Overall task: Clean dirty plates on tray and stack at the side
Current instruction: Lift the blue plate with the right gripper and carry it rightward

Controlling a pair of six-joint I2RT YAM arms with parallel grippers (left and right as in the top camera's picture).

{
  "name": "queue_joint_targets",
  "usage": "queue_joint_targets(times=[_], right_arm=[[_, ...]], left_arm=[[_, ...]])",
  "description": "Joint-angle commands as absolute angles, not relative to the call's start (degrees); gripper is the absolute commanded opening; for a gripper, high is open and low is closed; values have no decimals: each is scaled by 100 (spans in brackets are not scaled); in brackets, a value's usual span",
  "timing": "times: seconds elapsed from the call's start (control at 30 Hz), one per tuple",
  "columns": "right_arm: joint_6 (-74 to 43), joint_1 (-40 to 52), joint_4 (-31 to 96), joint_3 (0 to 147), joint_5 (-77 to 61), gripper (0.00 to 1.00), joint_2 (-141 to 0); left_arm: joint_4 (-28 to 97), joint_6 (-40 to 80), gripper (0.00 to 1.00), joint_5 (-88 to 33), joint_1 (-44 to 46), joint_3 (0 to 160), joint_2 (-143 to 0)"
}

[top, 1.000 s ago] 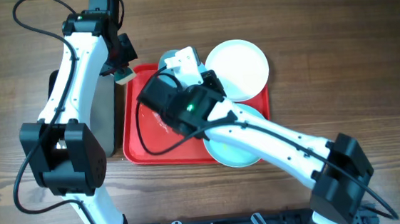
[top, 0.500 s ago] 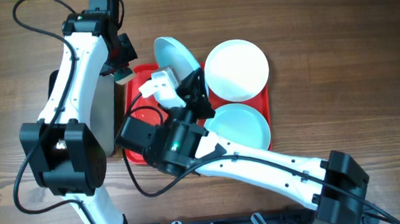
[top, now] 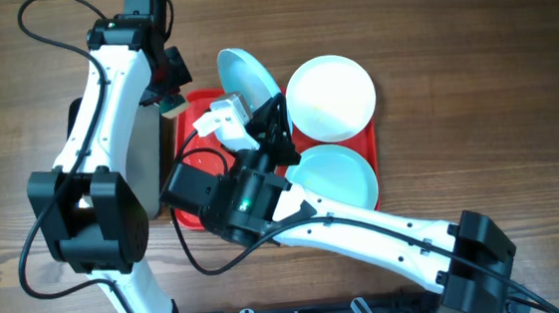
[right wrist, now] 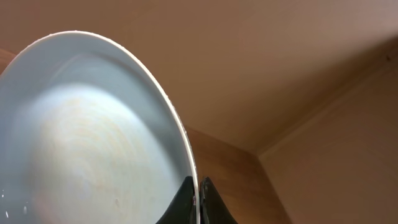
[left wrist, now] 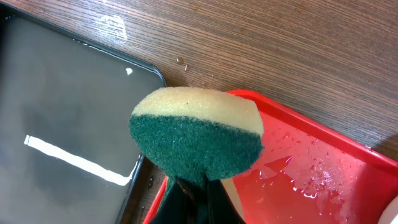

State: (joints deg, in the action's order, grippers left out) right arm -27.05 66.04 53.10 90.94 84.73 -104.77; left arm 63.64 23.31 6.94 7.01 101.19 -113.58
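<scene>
My right gripper is to let go of the pale mint-blue plate on the bare wood (top: 430, 141), beside the right edge of the red tray.
My right gripper (right wrist: 198, 196) is shut on the rim of a pale mint-blue plate (right wrist: 93, 143) and holds it tilted up on edge above the back left of the red tray (top: 200, 211); the plate also shows in the overhead view (top: 245, 75). A white plate (top: 331, 96) lies at the tray's back right and a second mint-blue plate (top: 339, 177) at its front right. My left gripper (left wrist: 199, 186) is shut on a green and yellow sponge (left wrist: 196, 137) over the tray's wet back left corner (left wrist: 298, 180).
A black metal tray (left wrist: 56, 118) lies just left of the red tray, its rim close to the sponge. The right arm (top: 365, 232) crosses the front of the red tray. Bare wood table (top: 474, 81) lies to the right.
The right arm lifted the mint-blue plate off the tray and tipped it up on edge; in the last half second it barely moved. The left arm has not moved.
</scene>
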Motion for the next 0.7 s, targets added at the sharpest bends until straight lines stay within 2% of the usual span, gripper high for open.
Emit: queue_joint_targets(times=[0.0,0.17,0.23,0.4,0.57,0.67], right_arm=[[-2696,6619,5275,9170,8423,4,-10307],[-2698,6364,5406,9137,6012,4,-10307],[-2700,5994,5557,9137,4189,4,-10307],[-2427,5264,5631,9137,2248,4,-10285],[-1732,4180,5522,9139,165,4,-9926],[-1623,3118,5448,9139,-985,4,-9596]], left_arm=[[6346,2429,4,642,694,10071,-11338],[6342,2427,4,646,670,10071,-11338],[6342,2429,4,646,596,10071,-11338],[6344,2451,4,639,530,10071,-11338],[6322,2449,4,368,534,10071,-11338],[6270,2449,4,89,537,10071,-11338]])
